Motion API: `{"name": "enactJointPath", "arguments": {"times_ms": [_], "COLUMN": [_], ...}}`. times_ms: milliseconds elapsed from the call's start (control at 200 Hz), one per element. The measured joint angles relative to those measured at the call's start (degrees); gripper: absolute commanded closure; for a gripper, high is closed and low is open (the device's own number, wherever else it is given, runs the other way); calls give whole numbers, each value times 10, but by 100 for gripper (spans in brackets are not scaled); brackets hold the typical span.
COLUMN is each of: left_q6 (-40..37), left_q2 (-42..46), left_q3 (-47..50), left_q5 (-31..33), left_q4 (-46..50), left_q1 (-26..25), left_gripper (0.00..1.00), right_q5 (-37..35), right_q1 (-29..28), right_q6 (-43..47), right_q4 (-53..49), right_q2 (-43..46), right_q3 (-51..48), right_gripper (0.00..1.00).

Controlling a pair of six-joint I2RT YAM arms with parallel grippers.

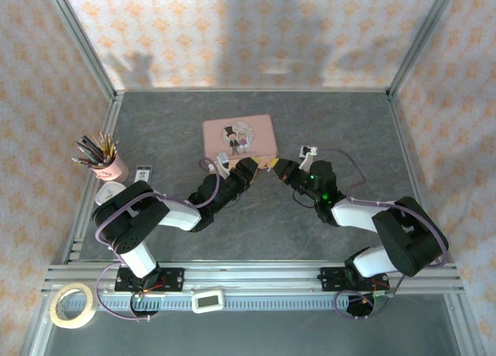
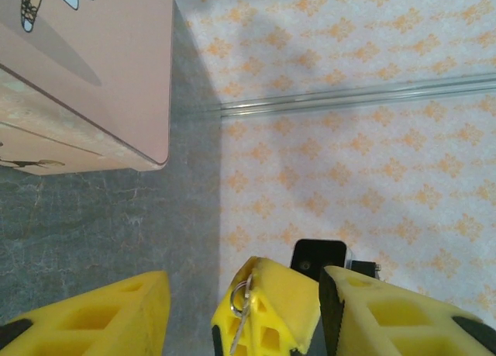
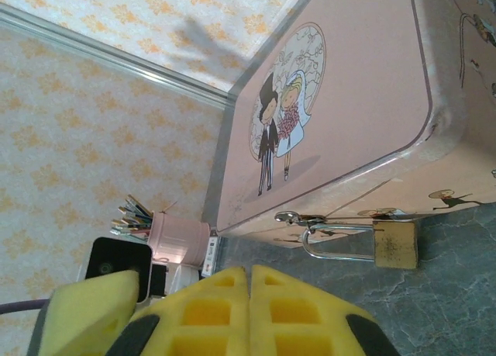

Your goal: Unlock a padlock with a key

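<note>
The key's ring sticks out of my right gripper, so my left gripper should take the key (image 2: 242,322), and then my right gripper should grip its ring end.
The tiny brass padlock (image 3: 394,244) hangs by its silvery shackle (image 3: 339,254) from the hasp of the pink tin (image 3: 349,100), low against the grey table. My right gripper (image 3: 249,272) is shut just short of it. In the left wrist view its yellow fingers (image 2: 291,302) pinch a thin silvery key (image 2: 239,323) with its ring (image 2: 242,294) sticking out at the tip. My left gripper (image 2: 246,277) is open, and its jaws straddle the right gripper's fingers without touching the key. From above, both grippers (image 1: 254,167) (image 1: 280,168) meet at the tin's near edge.
A pink cup of pencils (image 1: 108,162) stands at the left with a white cup (image 1: 111,191) and a small card (image 1: 144,172) near it. A tape roll (image 1: 74,304) and a white device (image 1: 208,300) lie by the arm bases. Patterned walls enclose the table.
</note>
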State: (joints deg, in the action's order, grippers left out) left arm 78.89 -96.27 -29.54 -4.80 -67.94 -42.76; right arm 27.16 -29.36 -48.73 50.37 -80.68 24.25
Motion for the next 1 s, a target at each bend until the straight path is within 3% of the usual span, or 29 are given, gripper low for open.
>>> {"name": "enactJointPath", "arguments": {"times_ms": [90,380,731,801,896,996], "left_q6": [-2,-1,5,7,5,-11], "left_q2": [-18,-66,-74,-74,-74,-73], "left_q3": [-11,-51,-54,-54,-54,-54], "left_q5": [-19,-53,-63,-64,-68,-98], "left_q4": [-12,-28,-60,-62,-61,-54], "left_q1": [0,-4,-4,-4,-3,10], "left_gripper": [57,62,100,100,100,100], "right_q5": [-3,-22,-28,-29,-28,-13], "right_q1": [-4,-7,-7,-7,-5,11], "right_q6": [-13,-49,-57,-57,-48,-9], "right_q4": [7,26,26,26,15,-20], "right_q2": [0,0,0,0,5,31], "right_q3": [0,0,0,0,0,0], "right_gripper": [100,100,100,100,77,72]}}
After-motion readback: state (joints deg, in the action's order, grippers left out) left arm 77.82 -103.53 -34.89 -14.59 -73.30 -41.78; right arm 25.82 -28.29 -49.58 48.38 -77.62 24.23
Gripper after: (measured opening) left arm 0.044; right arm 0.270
